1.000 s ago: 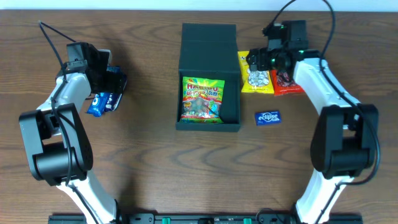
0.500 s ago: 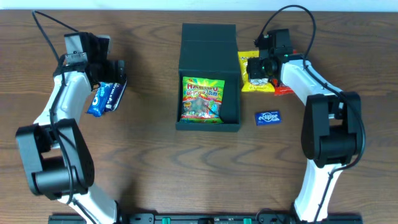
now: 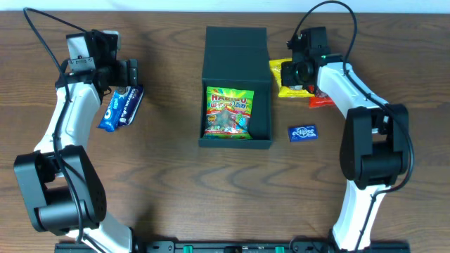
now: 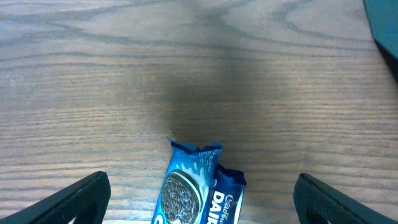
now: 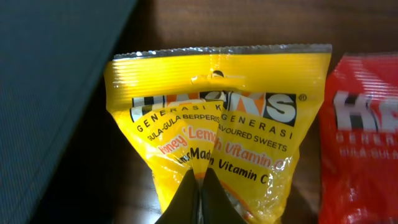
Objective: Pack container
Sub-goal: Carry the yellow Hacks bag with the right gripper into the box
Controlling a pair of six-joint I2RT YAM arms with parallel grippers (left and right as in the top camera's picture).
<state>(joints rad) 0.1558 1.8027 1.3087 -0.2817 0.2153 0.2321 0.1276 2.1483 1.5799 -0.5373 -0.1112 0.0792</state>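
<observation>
The robot's right gripper will set the yellow sweets packet, now pinched by a fold beside the container, down on top of the green sweets bag (image 3: 240, 110) inside the container.
The dark teal-green container (image 3: 235, 42) stands open mid-table with a green sweets bag (image 3: 228, 112) inside; its dark wall (image 5: 56, 81) fills the left of the right wrist view. My right gripper (image 3: 298, 73) is shut on a pinched fold of the yellow sweets packet (image 5: 224, 124), which also shows as yellow packet (image 3: 285, 77) just right of the container. A red packet (image 5: 364, 137) lies beside it. My left gripper (image 4: 199, 199) hangs open above the blue Oreo bar (image 4: 193, 193), one finger either side, not touching; the same bar (image 3: 119, 109) lies far left.
A small blue Eclipse mint pack (image 3: 303, 131) lies right of the container's front corner. The red packet (image 3: 320, 100) peeks out under the right arm. Bare wooden table (image 3: 169, 183) stretches across the front.
My right gripper has shut on the yellow packet, bunching it and lifting it toward the container. My left arm has drawn back, its gripper staying open over the Oreo bar.
</observation>
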